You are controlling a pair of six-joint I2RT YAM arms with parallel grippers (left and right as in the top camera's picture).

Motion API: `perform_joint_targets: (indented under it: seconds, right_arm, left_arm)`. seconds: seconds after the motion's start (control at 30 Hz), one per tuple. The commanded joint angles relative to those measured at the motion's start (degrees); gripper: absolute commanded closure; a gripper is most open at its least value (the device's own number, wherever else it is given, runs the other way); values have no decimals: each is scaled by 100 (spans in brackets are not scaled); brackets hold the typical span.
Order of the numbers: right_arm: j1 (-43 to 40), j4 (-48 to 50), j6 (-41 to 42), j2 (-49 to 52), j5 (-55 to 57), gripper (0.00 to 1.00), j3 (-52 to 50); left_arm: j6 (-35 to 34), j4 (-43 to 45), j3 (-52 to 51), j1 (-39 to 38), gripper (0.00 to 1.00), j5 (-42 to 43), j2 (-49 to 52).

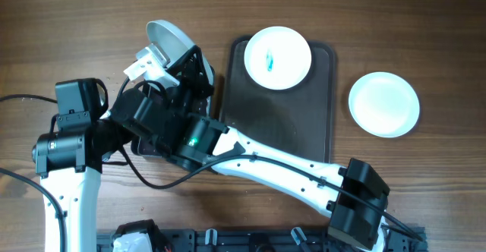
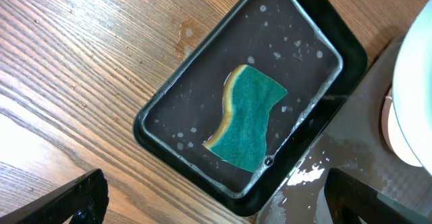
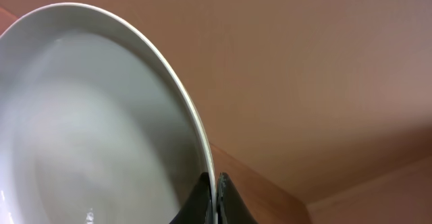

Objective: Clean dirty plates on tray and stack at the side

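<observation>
My right gripper should set the white plate down on top of the plain white plate [image 1: 383, 105] that sits beside the dark brown tray.
My right gripper [image 1: 194, 61] [image 3: 214, 187] is shut on the rim of a white plate [image 1: 168, 38] [image 3: 88, 116] and holds it tilted in the air above the left side of the table. No smear shows on its visible face. A second plate [image 1: 278, 58], with a teal-blue smear in its middle, lies at the far end of the dark brown tray [image 1: 304, 130]. A third, plain white plate [image 1: 383, 104] lies on the table to the right of the tray. My left gripper [image 2: 216, 187] is open and empty above the near corner of the black pan [image 2: 155, 126].
The black pan holds shallow foamy water and a teal-and-yellow sponge [image 2: 246, 119]. The wet tray corner [image 2: 317, 190] lies beside it, and a white plate's edge [image 2: 413, 75] shows at the right. My right arm [image 1: 288, 168] reaches across the table in front of the tray.
</observation>
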Motion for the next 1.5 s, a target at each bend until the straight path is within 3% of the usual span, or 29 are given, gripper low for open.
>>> perform_joint_targets:
  seconds: [0.0,0.3,0.47,0.63,0.73,0.87,1.0,1.13,1.3,1.47]
  right_arm:
    - [24,35,-70,-179,186,96,144]
    - [22,22,103,-179,184,95,144]
    - [-116,-870,1593,-179,-343,96,138]
    - [-623,-2382,3945,-179,-3047,96,140]
    - [-1156,-2756,4747,-219,-4927,96,140]
    - [-2072,-2820,4872,-531,-7012,96,140]
    - [-3023,-3104,4935,-1082,-8142,96,140]
    - [-4028,-3886,4900,-1648,-8432,96,138]
    - [-5486,-5082,4258,-2232,-8338,96,94]
    - [-7023,-5519,3915,-2444,-8113,96,-439]
  left_arm:
    - [13,-2,63,35,0,70,-31]
    - [13,-2,63,35,0,70,-31]
    - [13,-2,63,35,0,70,-31]
    - [13,-2,63,35,0,70,-31]
    - [13,-2,63,35,0,70,-31]
    - [13,-2,63,35,0,70,-31]
    - [13,0,63,35,0,70,-31]
    - [13,-2,63,35,0,70,-31]
    - [13,-2,63,35,0,70,-31]
    - [13,-2,63,35,0,70,-31]
